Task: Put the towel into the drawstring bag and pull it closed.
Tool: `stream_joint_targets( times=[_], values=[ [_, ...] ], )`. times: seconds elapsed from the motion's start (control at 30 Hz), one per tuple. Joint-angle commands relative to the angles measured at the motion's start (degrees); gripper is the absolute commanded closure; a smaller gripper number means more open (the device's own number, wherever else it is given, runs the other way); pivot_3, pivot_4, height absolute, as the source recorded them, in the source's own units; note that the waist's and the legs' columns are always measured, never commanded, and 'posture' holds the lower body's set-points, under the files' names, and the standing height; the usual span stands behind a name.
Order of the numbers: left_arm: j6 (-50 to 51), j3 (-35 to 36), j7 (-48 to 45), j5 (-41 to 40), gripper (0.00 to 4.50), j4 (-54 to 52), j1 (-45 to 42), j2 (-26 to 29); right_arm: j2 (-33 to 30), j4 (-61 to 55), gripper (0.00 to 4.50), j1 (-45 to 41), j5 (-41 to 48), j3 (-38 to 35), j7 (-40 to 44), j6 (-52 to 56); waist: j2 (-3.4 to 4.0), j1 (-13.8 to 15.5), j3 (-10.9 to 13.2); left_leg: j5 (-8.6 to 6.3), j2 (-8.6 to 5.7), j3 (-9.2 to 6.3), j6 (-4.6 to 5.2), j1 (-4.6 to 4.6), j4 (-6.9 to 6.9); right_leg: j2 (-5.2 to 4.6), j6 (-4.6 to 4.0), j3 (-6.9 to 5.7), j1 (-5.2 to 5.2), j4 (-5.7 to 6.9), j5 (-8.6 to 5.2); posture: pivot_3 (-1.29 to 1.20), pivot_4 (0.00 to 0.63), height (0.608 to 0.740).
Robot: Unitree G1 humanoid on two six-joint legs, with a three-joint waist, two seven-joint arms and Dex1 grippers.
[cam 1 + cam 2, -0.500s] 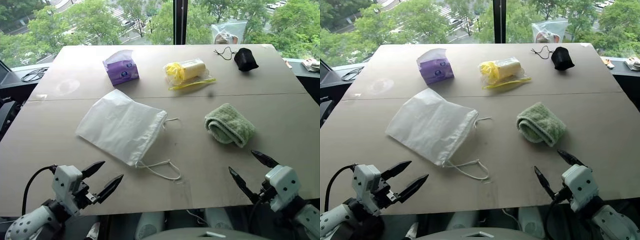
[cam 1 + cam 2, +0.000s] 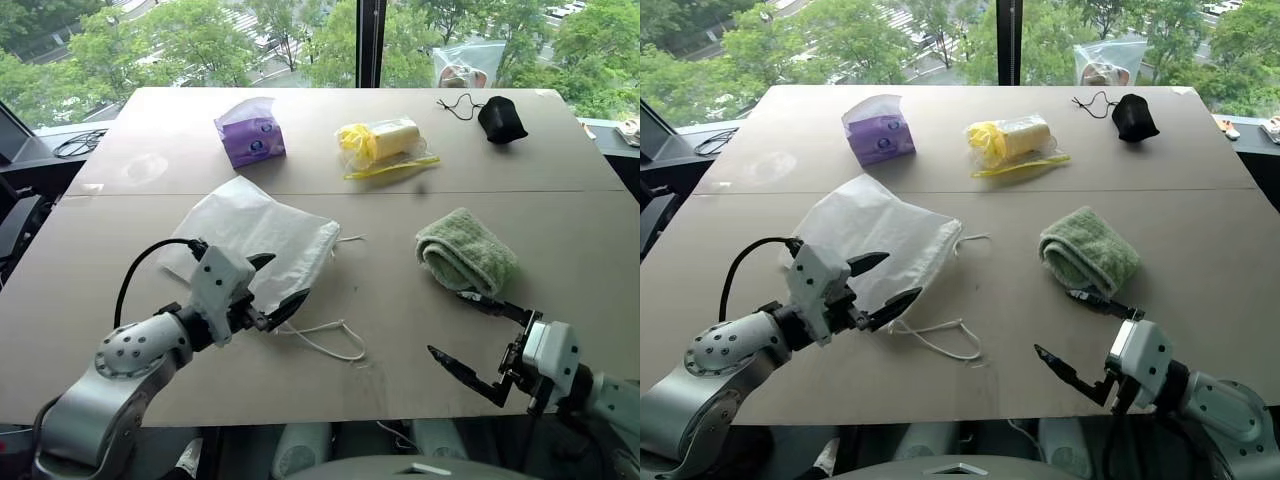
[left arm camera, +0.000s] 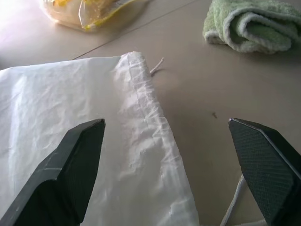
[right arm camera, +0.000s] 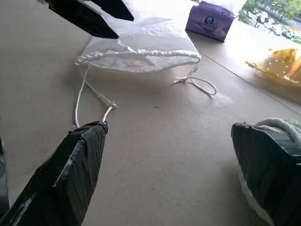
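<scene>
Next, I pinch the drawstring bag's upper hem (image 3: 162, 134) with my left gripper and hold it up, as the bag's opening lies almost flat, before I push the towel in with my right gripper.
The white drawstring bag (image 2: 245, 228) lies flat at the table's centre-left, its gathered mouth toward the towel and its cords (image 2: 335, 343) looped on the table. My left gripper (image 2: 284, 279) is open just above the bag's near corner at the mouth; the left wrist view shows the hem (image 3: 146, 117) between its fingers (image 3: 70, 174). To the right lies the folded light green towel (image 2: 466, 250). My right gripper (image 2: 447, 322) is open just in front of the towel, one fingertip close to its near edge. The right wrist view shows the towel (image 4: 282, 126) beside one finger.
At the far side of the table (image 2: 560, 180) lie a purple tissue pack (image 2: 250, 135), a clear plastic bag with yellow contents (image 2: 385, 142) and a small black pouch with a cord (image 2: 500, 118). Bare tabletop separates the bag from the towel.
My left gripper has moved from the near table edge forward over the bag's mouth corner. My right gripper has moved forward and inward to the towel's near edge. Both stay open.
</scene>
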Motion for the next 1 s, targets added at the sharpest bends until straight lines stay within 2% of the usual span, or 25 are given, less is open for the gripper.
stream_joint_targets(
  times=[0.03,0.17,0.2,0.23,0.43,0.5,0.57,0.67,0.77,0.93,0.97,1.0],
  values=[
    [0.1,-5.9,3.0,8.9,0.17,1.7,-1.9,1.9,-0.8,0.2,0.0,-0.8,-0.3,0.6,0.3,-0.2,0.0,0.0,0.0,0.0,0.0,0.0,0.0,-0.01,0.0,-0.01,-0.03,0.01,0.0,-0.01,0.02,0.0,0.15,0.74],
    [-0.7,-9.8,5.4,15.7,0.17,6.1,-3.2,1.7,-0.7,0.3,0.0,-2.2,-1.6,0.6,-1.6,0.7,-0.03,-0.1,0.0,0.0,0.0,0.02,0.0,-0.01,0.0,-0.01,-0.06,0.03,-0.01,-0.01,0.04,0.0,0.15,0.74],
    [-0.5,-9.8,4.9,15.2,0.66,6.6,-3.4,0.9,-0.6,0.1,0.0,-2.3,-2.1,0.5,-2.2,1.0,-0.02,0.0,0.0,0.0,0.0,0.02,0.0,-0.01,0.0,-0.02,-0.05,0.03,-0.01,-0.01,0.04,0.0,0.15,0.74],
    [-0.1,-9.5,4.7,14.7,0.73,7.0,-3.7,0.0,-0.4,-0.1,0.0,-2.3,-2.5,0.4,-3.1,1.7,-0.02,0.0,0.0,0.0,0.01,0.02,0.0,-0.01,0.0,-0.03,-0.04,0.02,-0.01,-0.01,0.03,0.0,0.15,0.74],
    [-6.1,-9.1,1.7,17.1,3.5,13.4,-5.4,-0.2,0.9,-1.3,0.0,-3.5,-4.6,1.2,-7.9,5.3,-0.04,0.1,0.0,0.0,0.01,0.01,-0.01,-0.02,0.0,-0.1,-0.2,0.0,-0.02,0.0,0.12,0.0,0.15,0.74],
    [-8.7,-7.5,0.2,16.6,4.46,16.4,-6.0,-0.4,1.0,-2.7,0.0,-4.4,-8.9,1.8,-11.2,7.8,-0.03,0.0,0.0,0.0,0.01,0.01,-0.01,-0.01,0.0,-0.1,-0.21,0.0,-0.02,0.0,0.12,0.0,0.15,0.74],
    [-9.2,-4.5,-2.0,12.6,4.46,18.8,-7.4,-2.0,1.4,-4.0,0.0,-5.2,-12.1,2.8,-14.2,10.2,-0.02,0.0,0.0,0.0,0.01,0.02,-0.01,-0.03,0.0,-0.11,-0.22,0.0,-0.04,0.0,0.13,0.0,0.15,0.74],
    [-5.0,1.7,-7.8,1.4,4.46,21.3,-9.8,-4.6,2.0,-5.0,0.0,-6.6,-8.7,4.1,-13.2,12.5,-0.04,0.0,0.0,0.0,0.02,0.01,-0.01,-0.07,0.02,-0.13,-0.21,-0.03,-0.09,0.02,0.13,0.0,0.15,0.74],
    [0.0,7.5,-11.6,-5.7,4.46,26.7,-13.1,-3.9,2.1,-5.5,0.0,-7.6,-6.4,4.7,-12.3,13.6,-0.04,0.0,0.0,0.0,0.01,0.0,-0.01,-0.08,0.03,-0.12,-0.2,-0.05,-0.08,0.03,0.14,0.0,0.15,0.74],
    [-4.8,8.6,-13.6,-2.5,4.46,31.4,-13.6,-1.2,1.9,-5.5,0.0,-8.9,-2.5,4.8,-10.5,14.8,-0.04,-0.2,0.0,0.01,-0.02,0.02,0.0,-0.07,0.05,-0.05,-0.13,-0.02,-0.08,0.06,0.17,0.0,0.15,0.74],
    [-9.5,8.8,-14.3,-0.9,4.46,30.7,-11.9,-1.3,1.4,-5.4,0.0,-9.0,-1.7,4.9,-9.5,14.9,-0.05,-0.2,0.0,0.01,-0.02,0.03,0.0,-0.07,0.05,-0.06,-0.12,-0.02,-0.07,0.06,0.19,0.0,0.15,0.74],
    [-11.7,9.1,-13.9,-0.2,4.23,29.3,-10.3,-2.0,0.8,-5.5,0.0,-8.7,-0.8,5.1,-8.3,15.0,-0.05,-0.2,0.0,0.01,-0.02,0.03,0.0,-0.07,0.05,-0.07,-0.11,-0.01,-0.08,0.05,0.2,0.0,0.15,0.74]
  ],
)
